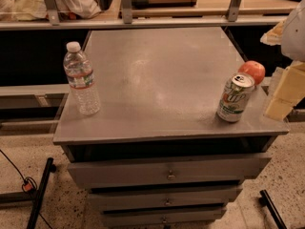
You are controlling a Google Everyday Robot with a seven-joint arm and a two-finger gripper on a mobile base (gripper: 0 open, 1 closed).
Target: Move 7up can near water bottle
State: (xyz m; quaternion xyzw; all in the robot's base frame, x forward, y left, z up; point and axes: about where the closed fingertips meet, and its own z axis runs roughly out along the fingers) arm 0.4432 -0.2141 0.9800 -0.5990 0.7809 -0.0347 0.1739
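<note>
The robot's gripper needs to next go to the upper half of the 7up can (pixel 237 92), in front of the red-orange fruit, and close there.
The 7up can (pixel 235 98), silver and white with green lettering, stands upright near the front right corner of the grey cabinet top (pixel 157 75). The water bottle (pixel 82 78), clear with a white cap and pale label, stands upright near the front left edge, far from the can. My gripper (pixel 280 97), cream-coloured, hangs at the right edge of the view, just right of the can and apart from it. It holds nothing that I can see.
A round red-orange fruit (pixel 253 71) sits just behind the can on its right. Drawers (pixel 167 174) stand slightly open below the top. A shelf with cloth and a board runs along the back (pixel 143 18). Black stand legs (pixel 40 194) are on the floor.
</note>
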